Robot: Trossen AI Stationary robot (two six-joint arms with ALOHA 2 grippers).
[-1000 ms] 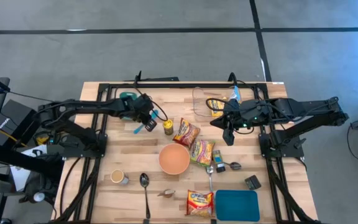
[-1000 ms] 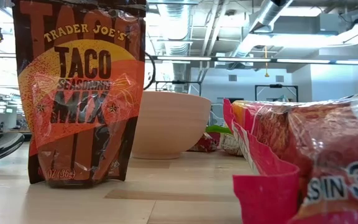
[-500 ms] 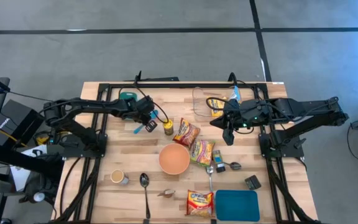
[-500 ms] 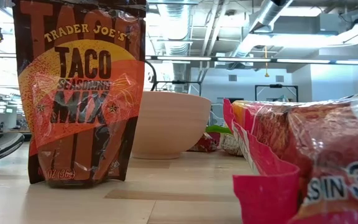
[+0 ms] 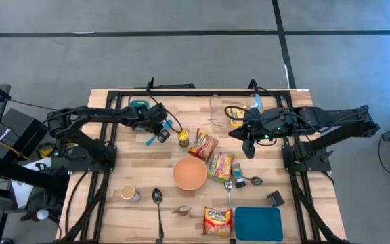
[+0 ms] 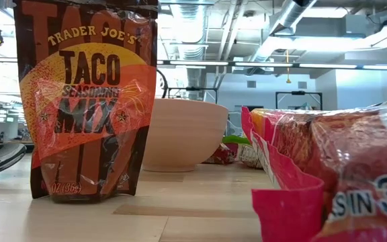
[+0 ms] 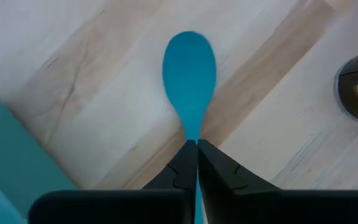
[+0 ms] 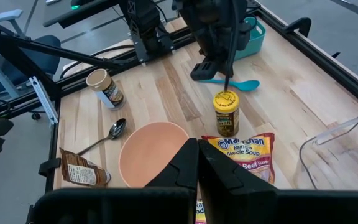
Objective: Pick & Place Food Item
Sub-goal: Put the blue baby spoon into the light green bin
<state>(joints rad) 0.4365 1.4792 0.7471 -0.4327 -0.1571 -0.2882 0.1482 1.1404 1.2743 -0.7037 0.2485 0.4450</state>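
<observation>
My left fingers meet above the blue spoon's thin handle, so they should open, lower and close around the handle (image 7: 192, 129) just behind the spoon's bowl.
A blue spoon (image 7: 189, 68) lies on the wooden table's far left part, just left of a yellow-lidded jar (image 5: 183, 139). My left gripper (image 7: 197, 146) stands over it, slanting down, shut above its handle, not holding it. Ramen packets (image 5: 203, 144) (image 5: 220, 165) lie beside a pink bowl (image 5: 189, 173) mid-table. My right gripper (image 8: 197, 163) hangs shut and empty, high above the table's right half, over those packets. My left gripper hovers shut and empty over the spoon's thin handle (image 7: 193, 134), just behind the spoon's bowl. The fingers come steeply from above and lie along the handle. Seen from the right wrist view, the spoon's bowl (image 8: 248, 84) lies on the table.
A teal bin (image 5: 139, 106) sits behind the left gripper and a clear container (image 5: 225, 112) at the far middle. Near the front are a taco mix pouch (image 6: 86, 101), a lidded jar (image 5: 128, 193), metal spoons (image 5: 158, 202), another ramen packet (image 5: 217, 220) and a blue tray (image 5: 258, 224).
My left gripper has tipped slightly further downward over the blue spoon and stays shut and empty above it; the spoon keeps its place.
</observation>
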